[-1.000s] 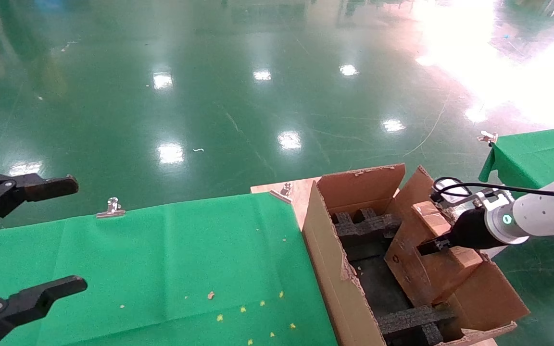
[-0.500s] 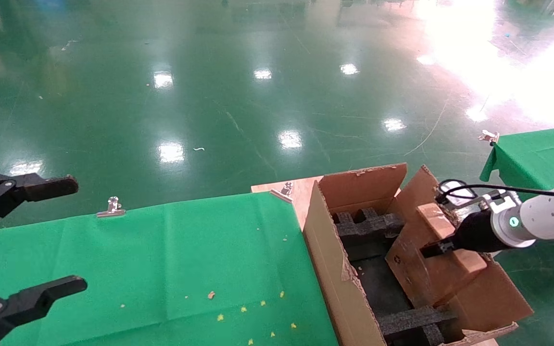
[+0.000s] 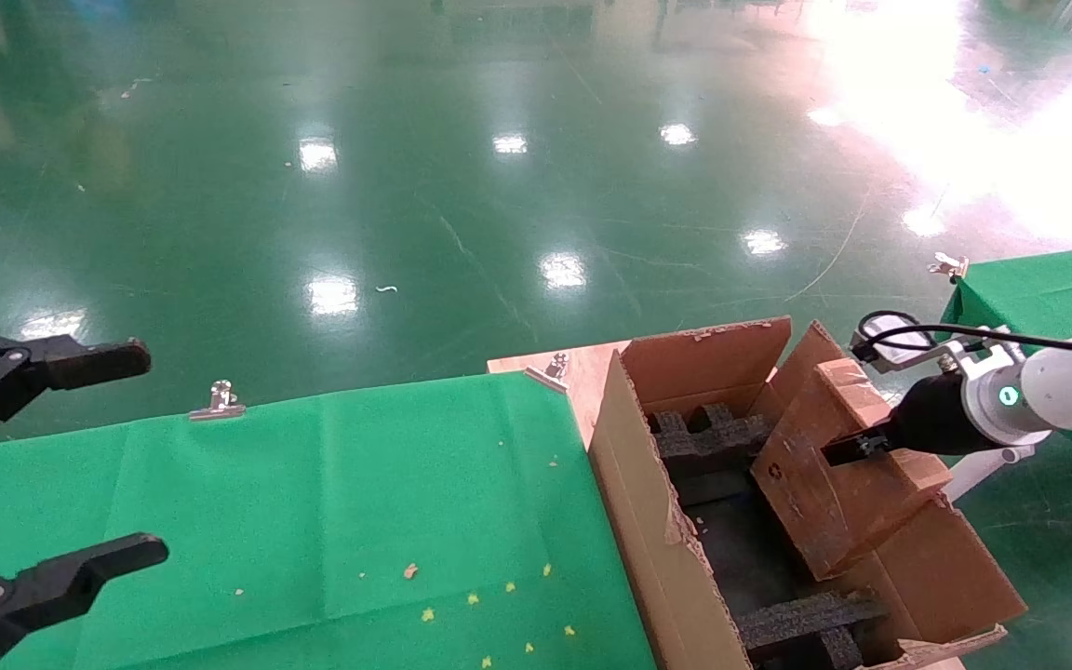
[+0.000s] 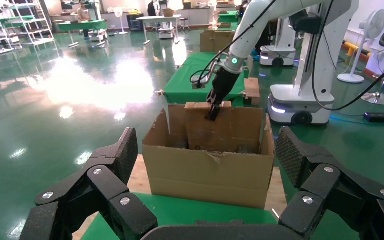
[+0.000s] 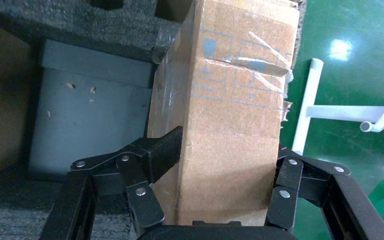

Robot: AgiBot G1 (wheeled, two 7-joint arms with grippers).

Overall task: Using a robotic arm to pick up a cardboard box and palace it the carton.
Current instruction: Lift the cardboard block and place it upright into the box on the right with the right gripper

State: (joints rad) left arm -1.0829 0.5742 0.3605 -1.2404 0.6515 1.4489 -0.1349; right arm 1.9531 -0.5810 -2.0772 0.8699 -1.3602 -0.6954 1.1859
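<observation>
I have the cardboard box in my right gripper. I need to set it down between the black foam inserts, along the carton's side (image 3: 808,541) (image 5: 168,132) farthest from the green cloth table.
The white robotic arm (image 3: 1057,395) with its green ring reaches in from the right. Its right gripper (image 3: 857,447) is shut on the cardboard box (image 3: 834,484), a flat brown taped box held tilted, its lower end down inside the carton (image 3: 648,521). In the right wrist view the fingers (image 5: 162,150) clamp both sides of the cardboard box (image 5: 235,100) above black foam (image 5: 105,30). The left wrist view shows the carton (image 4: 207,170) straight ahead, the cardboard box (image 4: 207,130) standing out of it. My left gripper (image 3: 117,456) hangs open at the far left.
A green cloth table (image 3: 313,521) lies left of the carton, with a metal clip (image 3: 217,402) at its far edge. Black foam inserts (image 3: 713,437) sit inside the carton. A second green table (image 3: 1048,288) and a white pipe frame (image 3: 973,475) stand at the right.
The right gripper and the cardboard box have shifted slightly up and to the right over the carton. The left gripper has stayed still.
</observation>
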